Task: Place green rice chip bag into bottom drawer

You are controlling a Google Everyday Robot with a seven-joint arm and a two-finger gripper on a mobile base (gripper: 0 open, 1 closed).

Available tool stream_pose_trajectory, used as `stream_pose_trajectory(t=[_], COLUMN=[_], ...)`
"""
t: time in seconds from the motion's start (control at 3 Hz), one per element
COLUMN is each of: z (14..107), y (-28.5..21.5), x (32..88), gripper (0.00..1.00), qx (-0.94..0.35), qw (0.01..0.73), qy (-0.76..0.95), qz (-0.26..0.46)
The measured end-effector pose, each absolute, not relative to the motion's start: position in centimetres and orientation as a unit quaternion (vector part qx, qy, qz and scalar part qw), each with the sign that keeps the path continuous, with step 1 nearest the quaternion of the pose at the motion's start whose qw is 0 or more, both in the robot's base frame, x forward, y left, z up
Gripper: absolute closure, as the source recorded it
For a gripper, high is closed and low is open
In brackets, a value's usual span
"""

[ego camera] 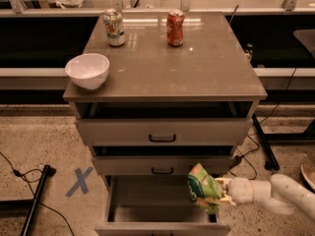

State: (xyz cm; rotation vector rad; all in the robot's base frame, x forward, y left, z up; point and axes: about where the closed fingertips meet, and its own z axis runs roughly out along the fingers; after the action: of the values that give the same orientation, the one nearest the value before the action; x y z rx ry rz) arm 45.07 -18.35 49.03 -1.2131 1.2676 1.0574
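My gripper is going to let go of the green rice chip bag on the bottom drawer's inside (197, 205), near the side of the drawer by my arm.
The green rice chip bag (203, 189) is crinkled lime-green with a pale label and hangs over the right part of the open bottom drawer (147, 204). My gripper (221, 191) comes in from the right on a white arm and is shut on the bag's right side, holding it above the drawer's floor. The drawer is pulled out toward me, and the part of its floor that shows is bare. The two shallower drawers with black handles above it are closed.
On the cabinet top stand a white bowl (87, 70) at the front left, a green-and-white can (113, 27) and a red can (175, 27) at the back. A blue tape X (79, 181) and a black cable mark the floor at left. A black stand leg (259, 136) is at right.
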Motion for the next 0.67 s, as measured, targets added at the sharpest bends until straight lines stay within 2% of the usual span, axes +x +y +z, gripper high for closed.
stream_pose_trajectory(t=[0.67], z=[35.3], y=[-19.1], x=[46.3], gripper=[1.0], qx=[-0.499], qw=[0.522], qy=[0.561], qz=[0.404])
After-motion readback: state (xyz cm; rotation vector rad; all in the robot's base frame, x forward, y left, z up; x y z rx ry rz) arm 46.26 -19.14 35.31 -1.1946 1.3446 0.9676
